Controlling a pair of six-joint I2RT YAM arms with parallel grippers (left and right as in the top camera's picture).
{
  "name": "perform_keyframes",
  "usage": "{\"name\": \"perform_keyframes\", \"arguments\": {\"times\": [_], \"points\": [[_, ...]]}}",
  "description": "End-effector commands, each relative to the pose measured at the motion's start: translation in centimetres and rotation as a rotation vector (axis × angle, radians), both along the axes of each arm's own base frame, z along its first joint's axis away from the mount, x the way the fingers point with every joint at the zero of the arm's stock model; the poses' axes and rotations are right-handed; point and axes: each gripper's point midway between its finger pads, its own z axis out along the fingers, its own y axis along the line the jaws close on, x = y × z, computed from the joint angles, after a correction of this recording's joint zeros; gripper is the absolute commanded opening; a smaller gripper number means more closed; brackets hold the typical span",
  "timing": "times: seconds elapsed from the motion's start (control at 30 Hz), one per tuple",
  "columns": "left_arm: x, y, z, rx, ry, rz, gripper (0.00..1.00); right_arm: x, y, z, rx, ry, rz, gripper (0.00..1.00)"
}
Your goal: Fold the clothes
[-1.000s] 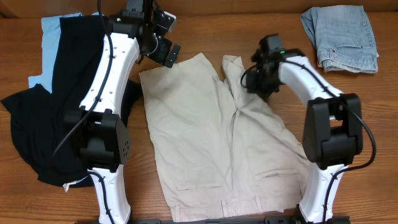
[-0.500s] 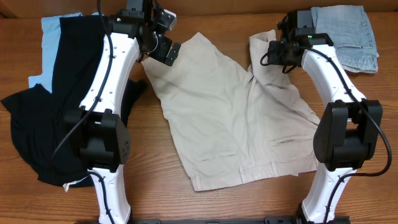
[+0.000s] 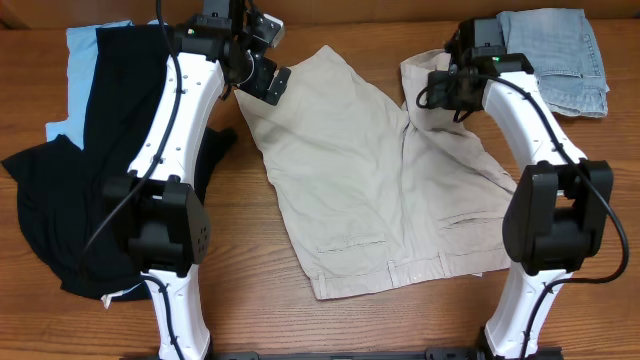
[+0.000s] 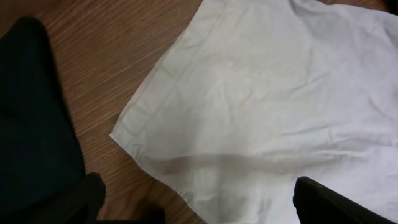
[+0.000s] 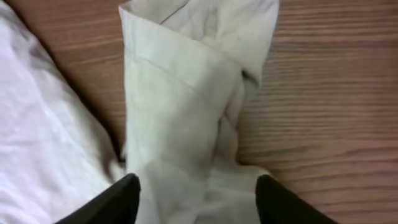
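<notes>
My right gripper is over the shorts' leg, which lies twisted over itself, so it should pinch the folded hem (image 5: 232, 73) and pull it toward the denim before folding.
Light beige shorts (image 3: 370, 190) lie spread across the middle of the table, with the waistband (image 3: 400, 275) toward the front edge and both legs pointing to the back. My left gripper (image 3: 268, 82) hovers open high above the hem corner of the left leg (image 4: 261, 106), its fingers wide apart. My right gripper (image 3: 440, 95) is at the right leg, which is twisted and folded on itself (image 5: 180, 93). Its jaws stand apart with the bunched cloth lying loose between them.
A black garment (image 3: 60, 200) is heaped at the left over a light blue one (image 3: 85, 50); its edge lies close to the left fingers (image 4: 31, 112). Folded faded denim (image 3: 550, 60) rests at the back right. Bare wood (image 5: 336, 93) lies right of the twisted leg.
My right gripper carried the right leg from the middle to the back right, dragging the shorts rightward, then opened and let go. The left gripper stayed open in place.
</notes>
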Motion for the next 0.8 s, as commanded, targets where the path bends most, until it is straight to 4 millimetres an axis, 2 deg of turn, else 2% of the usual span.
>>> {"name": "perform_keyframes", "arguments": {"times": [0.0, 0.23, 0.4, 0.53, 0.77], "points": [[0.1, -0.4, 0.4, -0.026, -0.004, 0.006, 1.0, 1.0, 0.7, 3.2, 0.019, -0.082, 0.012, 0.65], [0.1, -0.4, 0.4, -0.035, 0.0, 0.022, 1.0, 2.5, 0.7, 2.0, 0.019, -0.114, 0.005, 0.63], [0.1, -0.4, 0.4, -0.034, 0.001, 0.022, 1.0, 4.2, -0.4, 0.8, -0.013, -0.153, -0.056, 0.58], [0.1, -0.4, 0.4, -0.034, 0.001, 0.022, 1.0, 4.9, -0.3, 0.0, -0.013, -0.164, -0.057, 0.52], [0.1, -0.4, 0.4, -0.034, 0.001, 0.022, 1.0, 5.6, -0.4, -1.9, -0.006, -0.159, -0.071, 0.52]]}}
